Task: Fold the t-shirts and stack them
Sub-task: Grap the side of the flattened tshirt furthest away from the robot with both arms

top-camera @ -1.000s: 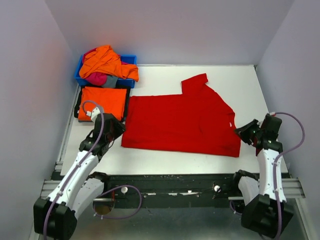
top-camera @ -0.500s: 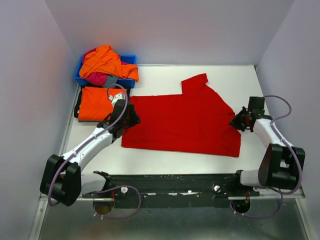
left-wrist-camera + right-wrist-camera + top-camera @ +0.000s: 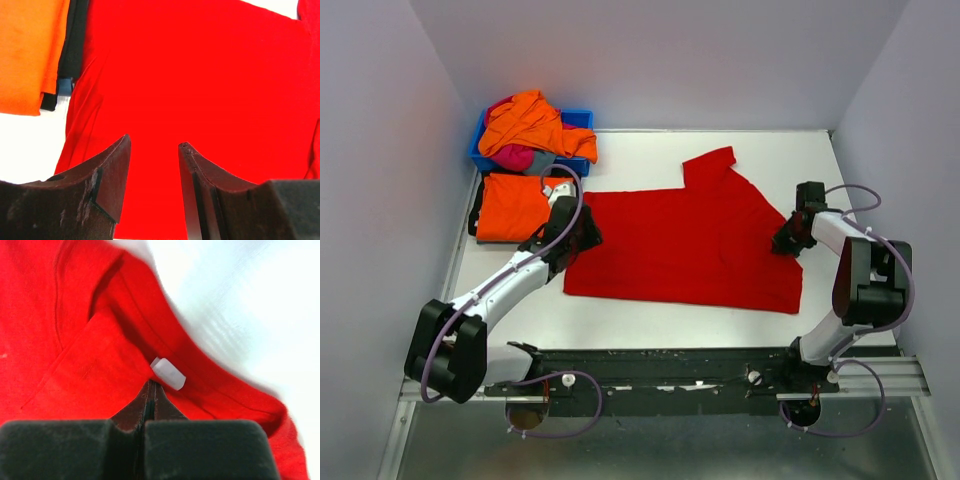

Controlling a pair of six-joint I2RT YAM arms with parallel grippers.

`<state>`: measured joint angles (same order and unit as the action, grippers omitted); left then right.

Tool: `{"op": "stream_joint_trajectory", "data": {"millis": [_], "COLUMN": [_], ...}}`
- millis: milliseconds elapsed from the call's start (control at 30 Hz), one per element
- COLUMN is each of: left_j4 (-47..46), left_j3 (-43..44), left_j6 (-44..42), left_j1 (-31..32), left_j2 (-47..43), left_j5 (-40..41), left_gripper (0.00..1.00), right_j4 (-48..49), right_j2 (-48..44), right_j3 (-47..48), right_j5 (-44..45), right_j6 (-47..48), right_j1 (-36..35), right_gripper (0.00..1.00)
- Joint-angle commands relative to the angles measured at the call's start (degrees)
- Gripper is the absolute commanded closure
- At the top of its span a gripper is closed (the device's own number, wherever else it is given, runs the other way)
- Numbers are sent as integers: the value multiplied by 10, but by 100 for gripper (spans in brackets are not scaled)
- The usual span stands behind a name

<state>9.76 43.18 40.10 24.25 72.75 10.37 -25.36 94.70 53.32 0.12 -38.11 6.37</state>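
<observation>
The red t-shirt's hem corner (image 3: 587, 195) nearest the blue bin is just beside the folded orange t-shirt. My left gripper will close on that corner.
A bright red t-shirt (image 3: 685, 245) lies spread flat on the white table, its collar to the right. My left gripper (image 3: 582, 232) is open just above the shirt's left edge; in the left wrist view the red cloth (image 3: 200, 75) fills the gap between the open jaws of that gripper (image 3: 154, 142). My right gripper (image 3: 788, 243) is shut with its tips at the collar. In the right wrist view that gripper (image 3: 151, 384) touches the collar just below the white tag (image 3: 168, 373), with no cloth seen between the jaws. A folded orange t-shirt (image 3: 515, 205) lies left of the red one.
A blue bin (image 3: 582, 120) at the back left holds a crumpled orange shirt (image 3: 530, 120), a magenta one (image 3: 512, 157) and a grey one (image 3: 542, 162). The folded orange shirt (image 3: 25, 50) rests on a black layer (image 3: 75, 35). Grey walls stand close on both sides.
My left arm has reached forward and right, from beside the orange stack to the red shirt's left edge. My right arm has swung forward and left onto the collar.
</observation>
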Motion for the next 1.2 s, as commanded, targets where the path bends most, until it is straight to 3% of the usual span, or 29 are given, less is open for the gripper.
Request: {"op": "stream_joint_trajectory", "data": {"millis": [0,433,567,767,967,1167], "left_j4": [-36,-30,-7,56,134,182], "left_j3": [-1,66,150,277,413,509], "left_j6": [-11,-9,-17,-46,-77,-99], "left_j1": [2,2,4,10,10,10], "left_j2": [8,103,171,266,381,472], "left_j5": [-13,-26,-19,14,64,113], "left_gripper": [43,43,44,44,44,44], "right_j4": [-68,-97,-54,-7,35,55], "right_j2": [34,-13,-57,-118,-113,-92], "right_j3": [42,30,34,34,49,77], "right_j5": [110,175,108,52,-13,-41], "right_j6": [-18,-22,18,57,56,55], "right_j1": [0,59,59,55,30,13], "right_gripper": [99,99,99,88,81,80]}}
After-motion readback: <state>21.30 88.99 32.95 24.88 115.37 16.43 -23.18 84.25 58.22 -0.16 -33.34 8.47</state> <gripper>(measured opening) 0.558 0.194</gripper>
